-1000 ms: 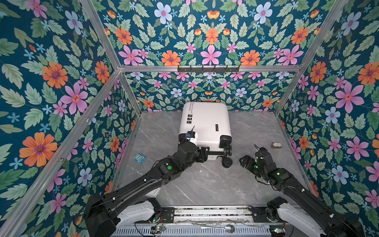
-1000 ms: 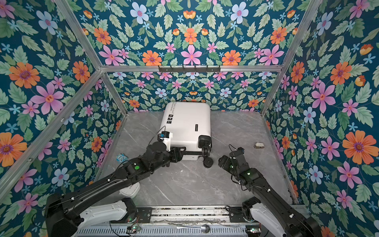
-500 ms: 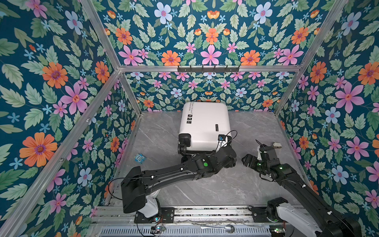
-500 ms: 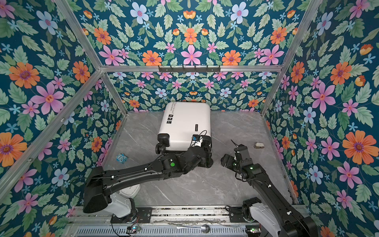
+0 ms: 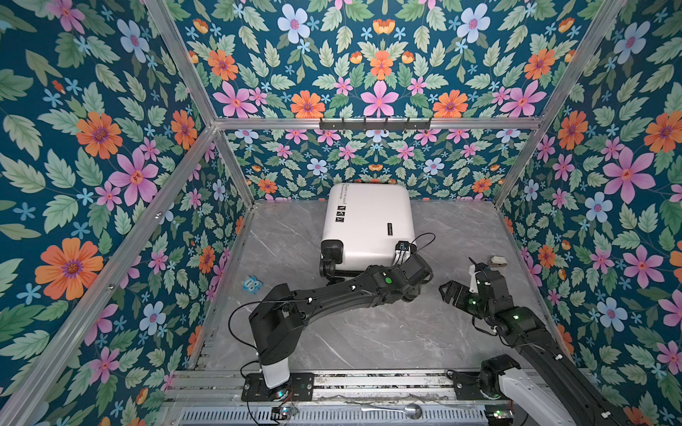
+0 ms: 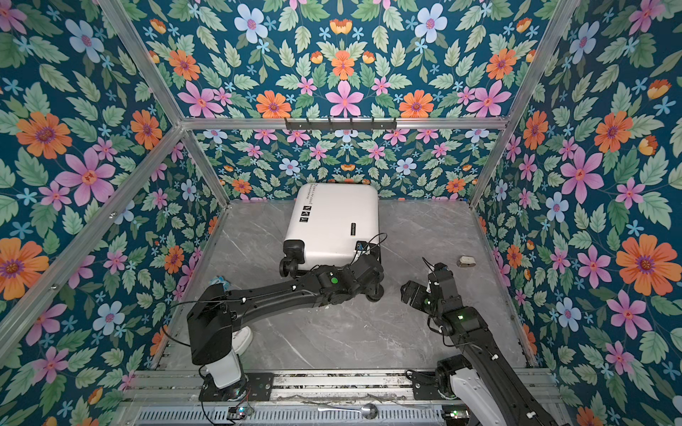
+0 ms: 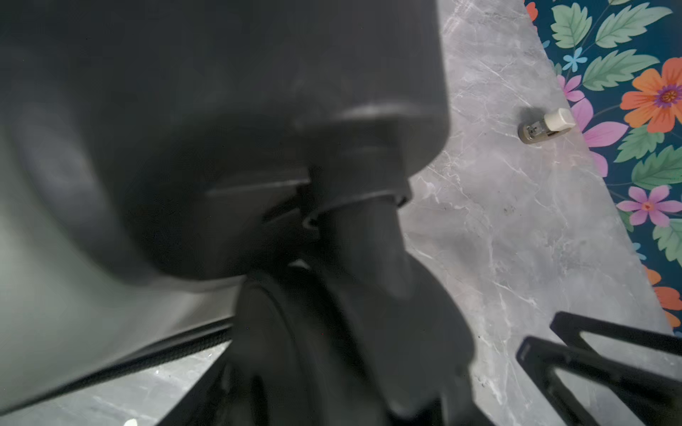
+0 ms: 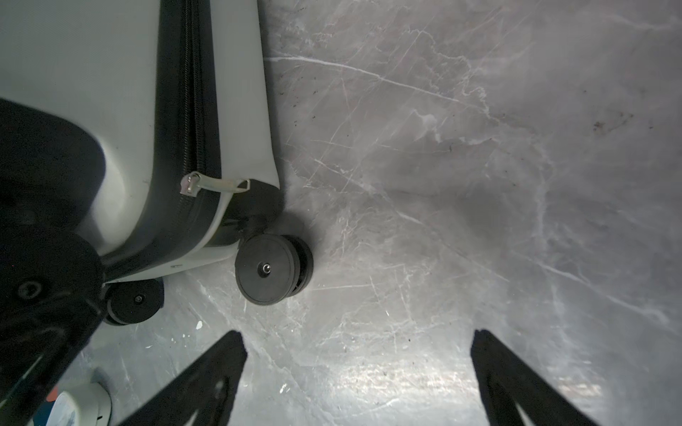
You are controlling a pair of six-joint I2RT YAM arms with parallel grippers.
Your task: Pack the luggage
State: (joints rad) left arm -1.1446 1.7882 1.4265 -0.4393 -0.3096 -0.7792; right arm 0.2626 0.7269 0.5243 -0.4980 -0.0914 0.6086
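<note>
The luggage's zipper pull (image 5: 416, 249) (image 8: 221, 184) at the corner of the luggage near the black caster wheel is next for my right gripper, which should go there and close.
The luggage (image 5: 369, 221) (image 6: 334, 217), a white hard-shell suitcase, lies flat and zipped shut at the back middle of the floor. My left arm reaches across to its front right corner. There my left gripper (image 7: 347, 369) sits round a black caster wheel (image 7: 332, 332), which fills the space between the jaws. The fingers merge with it in a dark blur. To the right, my right gripper (image 5: 448, 291) (image 6: 409, 291) (image 8: 358, 333) hangs open over bare floor, apart from the corner wheel (image 8: 273, 273) and the zipper pull (image 8: 210, 184). Its fingers (image 7: 531, 350) show in the left wrist view.
A small white-capped bottle (image 5: 496, 262) (image 6: 465, 262) (image 7: 546, 125) lies by the right wall. A small blue item (image 5: 252, 284) lies by the left wall. Behind the left arm's base sits a white object (image 6: 243, 337). A hook rail (image 5: 374, 123) hangs on the back wall.
My left arm has swung from the luggage's front left corner across to its front right corner. The right gripper has stayed nearly in place. The luggage has not visibly moved.
</note>
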